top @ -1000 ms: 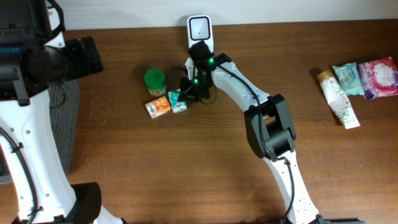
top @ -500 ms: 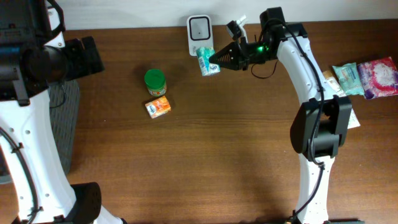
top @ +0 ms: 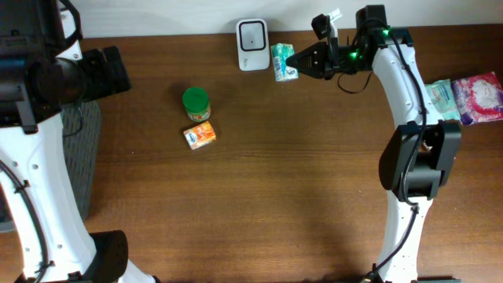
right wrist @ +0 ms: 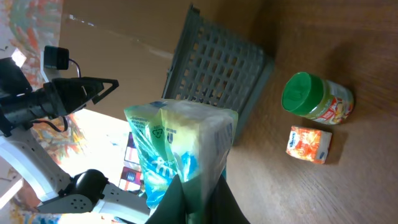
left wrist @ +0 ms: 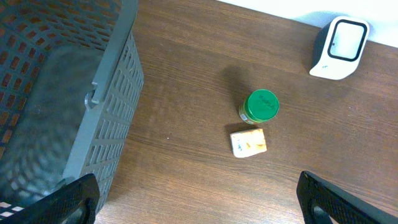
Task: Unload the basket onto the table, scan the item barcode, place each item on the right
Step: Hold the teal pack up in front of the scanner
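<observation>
Next, my right gripper releases the blue soft pack on the table (top: 462, 140) before the pink flowered pack.
My right gripper (top: 305, 59) is shut on a green and blue soft pack (top: 284, 62), held in the air just right of the white barcode scanner (top: 252, 34) at the table's back edge. In the right wrist view the pack (right wrist: 180, 149) sticks up from the pinched black fingers (right wrist: 186, 202) of the gripper (right wrist: 200, 200). My left gripper (left wrist: 199, 211) is open with nothing between its fingers, high over the table's left side. From there the scanner (left wrist: 339, 46) shows at the top right.
A green-lidded jar (top: 196, 103) and a small orange box (top: 200, 135) sit left of centre. A grey mesh basket (left wrist: 62, 93) stands at the left edge. A tube (top: 428, 126) and flat packs (top: 471, 98) lie at the far right.
The right arm lifted the pack from beside the orange box and swung it up and right, past the scanner's face to its right side. The left arm stayed still.
</observation>
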Motion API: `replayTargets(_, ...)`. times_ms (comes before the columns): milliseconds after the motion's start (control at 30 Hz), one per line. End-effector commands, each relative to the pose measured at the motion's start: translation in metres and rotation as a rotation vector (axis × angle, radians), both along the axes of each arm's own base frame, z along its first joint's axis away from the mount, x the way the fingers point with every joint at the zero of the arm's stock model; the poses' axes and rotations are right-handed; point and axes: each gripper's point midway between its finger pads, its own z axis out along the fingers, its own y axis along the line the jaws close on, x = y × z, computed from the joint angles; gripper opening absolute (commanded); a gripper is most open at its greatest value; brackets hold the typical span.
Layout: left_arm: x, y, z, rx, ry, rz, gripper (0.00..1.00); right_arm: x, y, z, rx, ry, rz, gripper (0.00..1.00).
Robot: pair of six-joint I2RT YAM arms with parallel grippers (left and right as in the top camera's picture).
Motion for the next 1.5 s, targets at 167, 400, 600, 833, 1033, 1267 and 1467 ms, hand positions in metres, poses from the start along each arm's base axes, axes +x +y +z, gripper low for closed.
replayTargets(167,-0.001,0.000,0.002,-0.009,-0.007,0.004,0.99,-0.014,0.026,0.011,0.034,-0.027,0.067,0.04)
replayTargets(400,-0.001,0.000,0.002,-0.009,-0.007,0.004,0.99,-0.014,0.026,0.011,0.034,-0.026,0.067,0.04)
replayTargets(600,-0.001,0.000,0.002,-0.008,-0.007,0.003,0.99,-0.018,0.033,0.011,0.034,-0.027,0.083,0.04)
replayTargets(833,-0.001,0.000,0.002,-0.009,-0.007,0.004,0.99,-0.013,0.038,-0.005,-0.062,-0.041,0.062,0.04)
replayTargets(1033,-0.001,0.000,0.002,-0.009,-0.007,0.004,0.99,0.039,-0.012,-0.139,-1.134,-0.042,-0.368,0.04)
replayTargets(1267,-0.001,0.000,0.002,-0.009,-0.007,0.004,0.99,0.139,0.004,-0.072,-1.488,-0.837,-0.646,0.04)
replayTargets(1467,-0.001,0.000,0.002,-0.009,-0.007,0.004,0.99,0.175,0.040,-0.084,-1.334,-1.022,-0.679,0.04)
